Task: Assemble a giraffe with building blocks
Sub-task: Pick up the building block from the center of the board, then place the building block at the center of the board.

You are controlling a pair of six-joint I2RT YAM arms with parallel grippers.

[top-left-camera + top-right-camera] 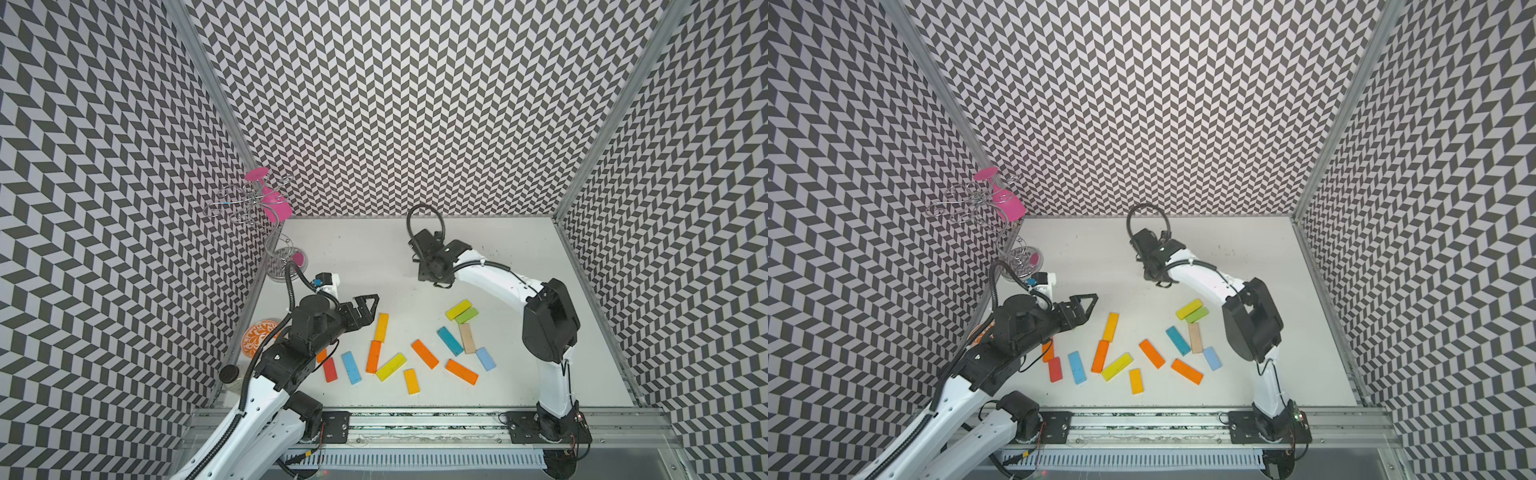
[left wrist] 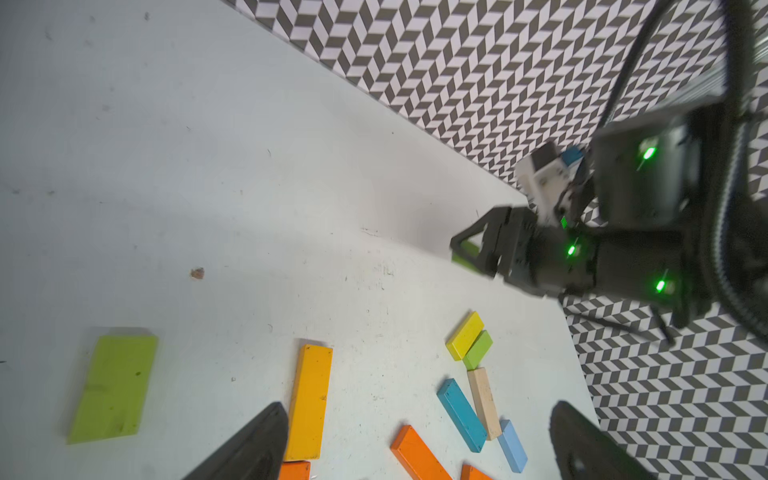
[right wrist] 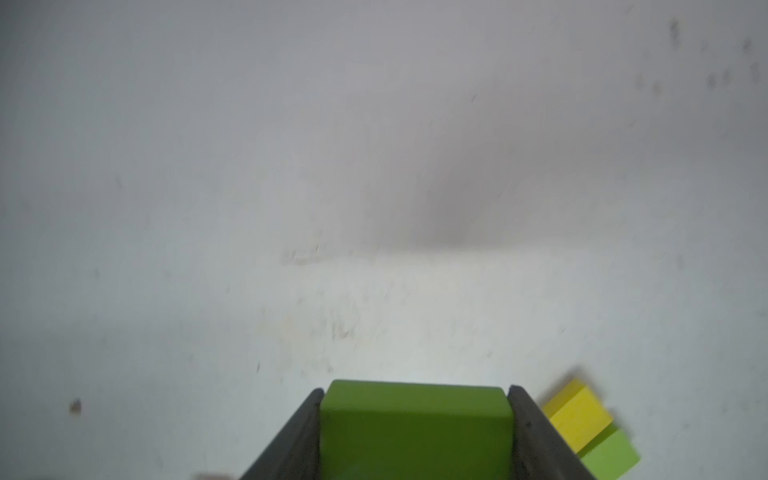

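Observation:
The dark green block will go down from my right gripper onto the bare table (image 1: pixel 445 261) (image 3: pixel 472 164) behind the yellow block.
Several building blocks lie flat on the white table (image 1: pixel 374 249): yellow (image 1: pixel 458 309), green (image 1: pixel 467 316), teal (image 1: pixel 450 340), tan (image 1: pixel 467 338), orange (image 1: pixel 424 354), blue (image 1: pixel 351 367), red (image 1: pixel 330 369) and others. My right gripper (image 3: pixel 415 390) is shut on a dark green block (image 3: pixel 415 432) and hangs above bare table behind the pile. The left wrist view shows that gripper (image 2: pixel 471 253) from the side. My left gripper (image 1: pixel 370 305) stands open and holds nothing, just left of a yellow-orange block (image 2: pixel 309 401). A lime block (image 2: pixel 112 386) lies alone nearby; it does not show in either top view.
An orange-patterned bowl (image 1: pixel 257 337) sits at the left edge, partly behind my left arm. A wire stand with pink glasses (image 1: pixel 266 199) rises in the back left corner. A dark-capped jar (image 1: pixel 230 376) stands front left. Patterned walls close in three sides.

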